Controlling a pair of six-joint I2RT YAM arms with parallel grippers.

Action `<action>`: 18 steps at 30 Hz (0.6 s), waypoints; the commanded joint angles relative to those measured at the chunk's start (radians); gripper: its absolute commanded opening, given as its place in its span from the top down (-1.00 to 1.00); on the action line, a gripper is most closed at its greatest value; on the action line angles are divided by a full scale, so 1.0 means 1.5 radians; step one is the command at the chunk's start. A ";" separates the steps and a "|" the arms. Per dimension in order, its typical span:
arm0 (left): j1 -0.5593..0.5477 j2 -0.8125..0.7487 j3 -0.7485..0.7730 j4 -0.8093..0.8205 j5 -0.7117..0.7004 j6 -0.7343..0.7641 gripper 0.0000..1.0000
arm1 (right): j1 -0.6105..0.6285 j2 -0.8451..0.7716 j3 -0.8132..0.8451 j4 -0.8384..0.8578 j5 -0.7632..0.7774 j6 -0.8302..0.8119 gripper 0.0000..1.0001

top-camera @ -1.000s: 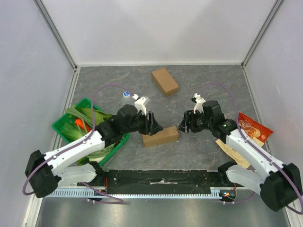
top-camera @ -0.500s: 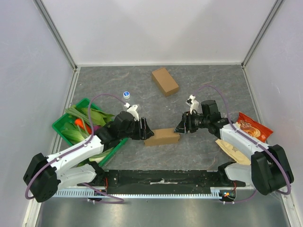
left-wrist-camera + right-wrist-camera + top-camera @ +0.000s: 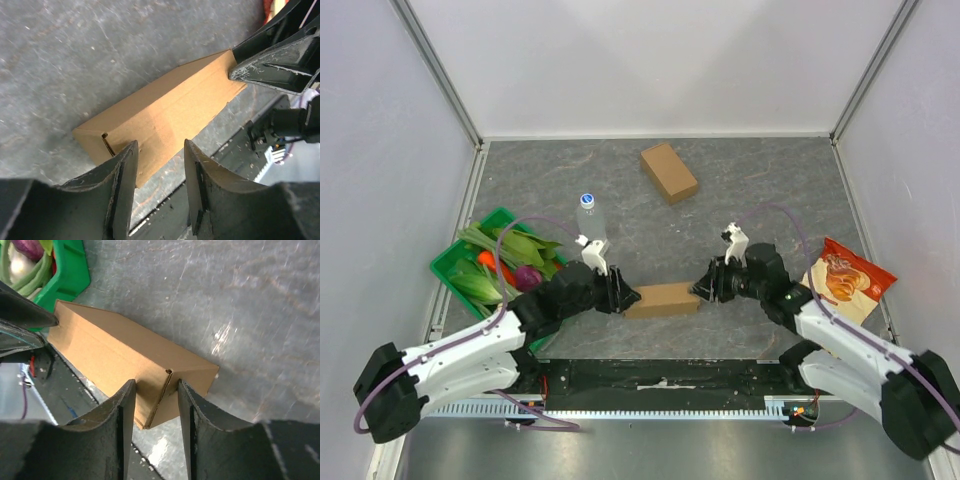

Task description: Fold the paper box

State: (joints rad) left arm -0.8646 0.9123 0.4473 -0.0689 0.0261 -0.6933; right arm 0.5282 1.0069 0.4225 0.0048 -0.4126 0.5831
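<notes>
My left gripper has the paper box's corner seam off to one side of its gap, so it should open, move over and close at that corner (image 3: 104, 135).
The brown paper box (image 3: 662, 298) lies flat and lengthwise near the table's front edge, between my two grippers. My left gripper (image 3: 620, 296) sits at its left end. In the left wrist view the box (image 3: 165, 107) lies ahead; its near corner meets the left finger (image 3: 125, 170), and the gap of the open gripper (image 3: 159, 160) mostly shows table. My right gripper (image 3: 700, 290) is at the right end. The corner of the box (image 3: 115, 352), with its flap seam, points into the gap of the open right gripper (image 3: 156, 402).
A second, closed brown box (image 3: 669, 172) lies at the back. A clear bottle (image 3: 588, 212) stands left of centre. A green basket (image 3: 452, 258) of vegetables sits at the left, and an orange snack bag (image 3: 845, 275) at the right. The black front rail (image 3: 660, 375) runs just in front of the box.
Both arms have dropped lower and come nearer the front edge. The box now lies straighter between them. Both sets of jaws have narrowed.
</notes>
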 commanded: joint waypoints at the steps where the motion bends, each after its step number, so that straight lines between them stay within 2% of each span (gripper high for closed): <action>1: -0.060 -0.034 -0.074 -0.083 0.033 -0.085 0.02 | 0.042 -0.107 -0.090 -0.102 -0.005 0.105 0.06; 4: -0.069 -0.075 -0.085 -0.115 0.020 -0.089 0.00 | 0.043 -0.154 -0.128 -0.119 -0.017 0.131 0.01; 7: -0.069 -0.110 -0.081 -0.127 0.007 -0.083 -0.07 | 0.043 -0.173 -0.154 -0.087 -0.018 0.146 -0.04; 9: -0.069 -0.103 -0.025 -0.165 -0.009 -0.056 -0.16 | 0.043 -0.155 -0.136 -0.079 -0.001 0.143 -0.04; 10: -0.069 -0.098 0.005 -0.194 -0.016 -0.045 -0.26 | 0.042 -0.147 -0.124 -0.084 0.007 0.140 -0.04; 11: -0.069 -0.082 0.072 -0.221 -0.043 -0.029 -0.31 | 0.042 -0.135 -0.114 -0.094 0.012 0.131 -0.04; 14: -0.067 -0.053 0.182 -0.353 -0.093 -0.039 -0.36 | 0.043 -0.125 -0.092 -0.099 0.023 0.127 -0.01; 16: -0.066 -0.040 0.201 -0.420 -0.098 -0.068 -0.35 | 0.043 -0.131 -0.099 -0.099 0.029 0.129 0.03; 18: -0.066 -0.056 0.193 -0.437 -0.084 -0.083 -0.35 | 0.044 -0.136 -0.108 -0.100 0.030 0.126 0.04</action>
State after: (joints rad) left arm -0.9642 0.8486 0.6979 -0.5022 -0.0563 -0.7780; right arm 0.5835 0.8001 0.2821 -0.0269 -0.4061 0.7971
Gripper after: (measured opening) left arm 0.675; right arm 0.493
